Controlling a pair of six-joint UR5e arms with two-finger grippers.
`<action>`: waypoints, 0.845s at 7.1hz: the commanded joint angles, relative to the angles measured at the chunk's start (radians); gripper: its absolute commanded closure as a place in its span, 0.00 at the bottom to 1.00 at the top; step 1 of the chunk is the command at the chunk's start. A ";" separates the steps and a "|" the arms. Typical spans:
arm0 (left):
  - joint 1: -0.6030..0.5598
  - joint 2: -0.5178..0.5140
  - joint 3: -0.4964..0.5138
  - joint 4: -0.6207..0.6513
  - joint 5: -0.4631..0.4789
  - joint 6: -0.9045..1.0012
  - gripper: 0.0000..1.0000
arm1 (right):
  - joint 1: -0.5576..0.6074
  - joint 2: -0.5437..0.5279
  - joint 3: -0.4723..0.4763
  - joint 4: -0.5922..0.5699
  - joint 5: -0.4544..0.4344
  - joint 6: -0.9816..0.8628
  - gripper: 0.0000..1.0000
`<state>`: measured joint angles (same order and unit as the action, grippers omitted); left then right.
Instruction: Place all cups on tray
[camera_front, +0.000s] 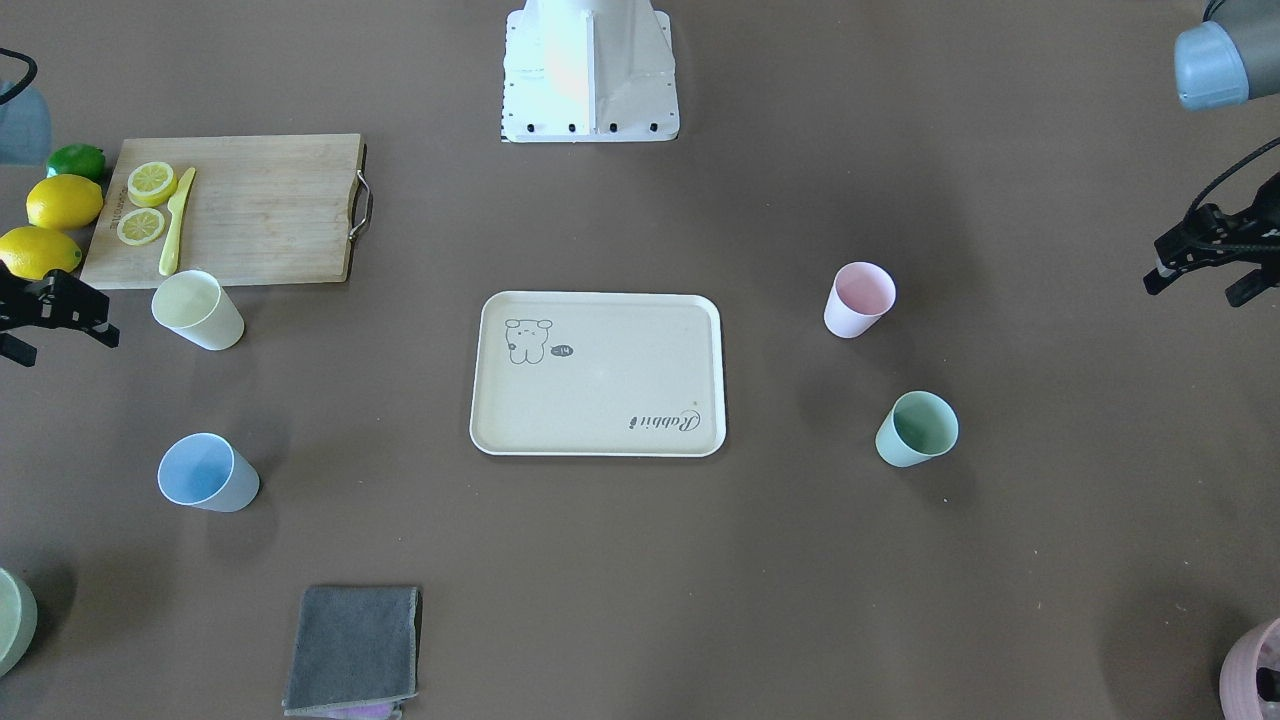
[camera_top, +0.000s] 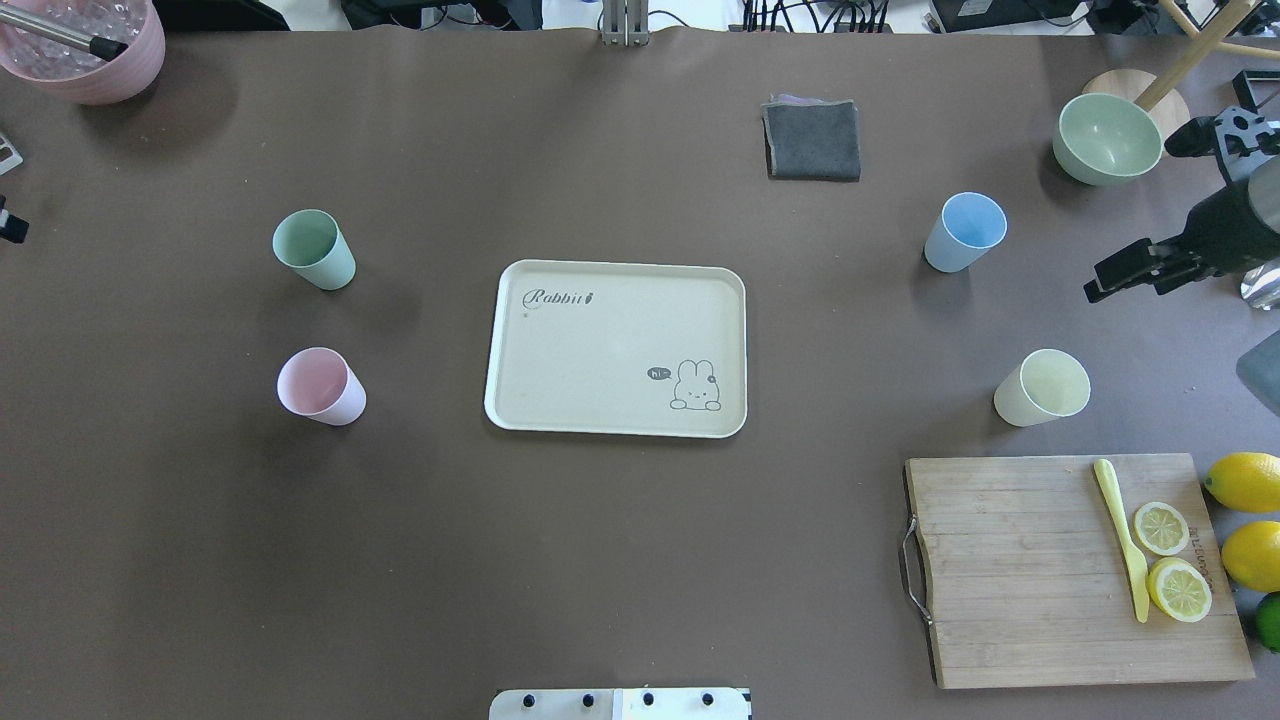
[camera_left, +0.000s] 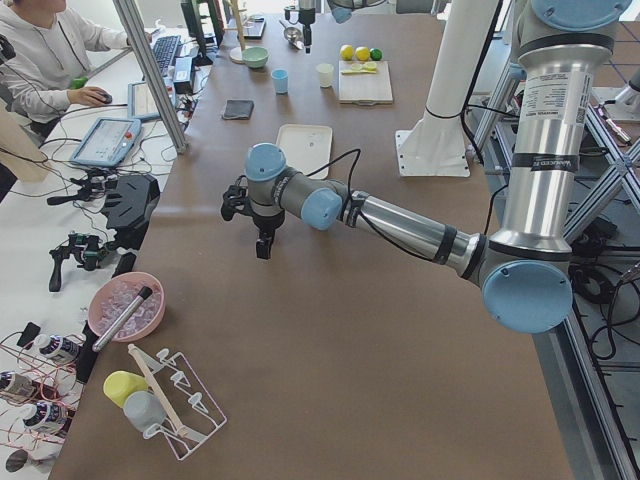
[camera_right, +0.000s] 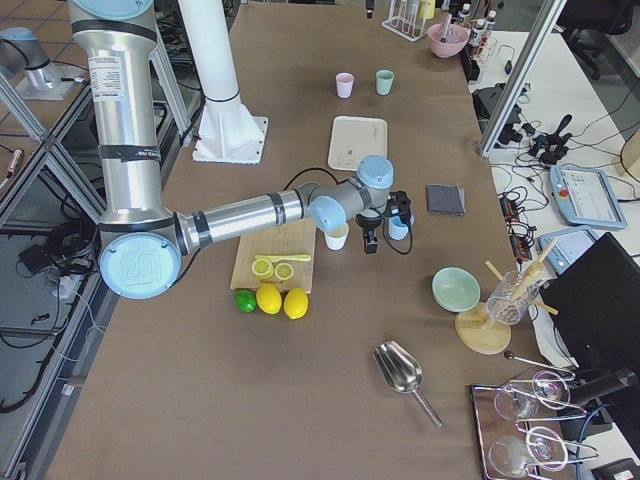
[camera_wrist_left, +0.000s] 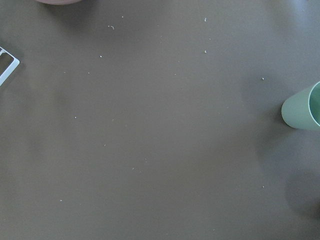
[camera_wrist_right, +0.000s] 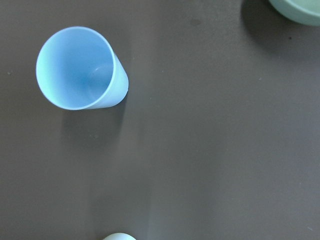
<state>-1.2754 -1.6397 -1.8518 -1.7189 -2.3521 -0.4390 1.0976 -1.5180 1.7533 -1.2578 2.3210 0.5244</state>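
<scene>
My left gripper needs to grab the rim (camera_front: 893, 289) of the pink cup, on the side that faces away from the cream tray.
The cream tray (camera_front: 598, 400) (camera_top: 600, 340) lies empty at the table's middle. Four cups stand upright on the table around it. The pink cup (camera_top: 320, 386) (camera_front: 858, 299) and the mint cup (camera_top: 314, 249) (camera_wrist_left: 302, 106) are on my left side. The blue cup (camera_top: 964, 232) (camera_wrist_right: 80, 68) and the yellow cup (camera_top: 1042, 388) (camera_front: 197, 310) are on my right side. My left gripper (camera_front: 1198, 288) hovers open and empty, outward of the pink cup. My right gripper (camera_front: 58, 342) (camera_top: 1125, 275) hovers open and empty between the blue and yellow cups, further out.
A wooden cutting board (camera_top: 1020, 570) with lemon slices and a yellow knife lies near right, with lemons (camera_top: 1245, 480) beside it. A green bowl (camera_top: 1107, 138) and a grey cloth (camera_top: 812, 139) are far right. A mauve pot (camera_top: 85, 45) is far left.
</scene>
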 joint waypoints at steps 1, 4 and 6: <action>0.047 0.000 -0.036 -0.002 0.019 -0.073 0.03 | -0.079 -0.018 0.028 0.001 -0.037 -0.004 0.13; 0.048 0.000 -0.046 -0.005 0.019 -0.087 0.03 | -0.140 -0.021 0.032 0.000 -0.063 -0.006 0.17; 0.048 0.001 -0.044 -0.004 0.019 -0.087 0.03 | -0.142 -0.034 0.037 0.000 -0.057 -0.015 0.18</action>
<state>-1.2273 -1.6393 -1.8961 -1.7231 -2.3325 -0.5257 0.9591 -1.5429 1.7870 -1.2578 2.2612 0.5143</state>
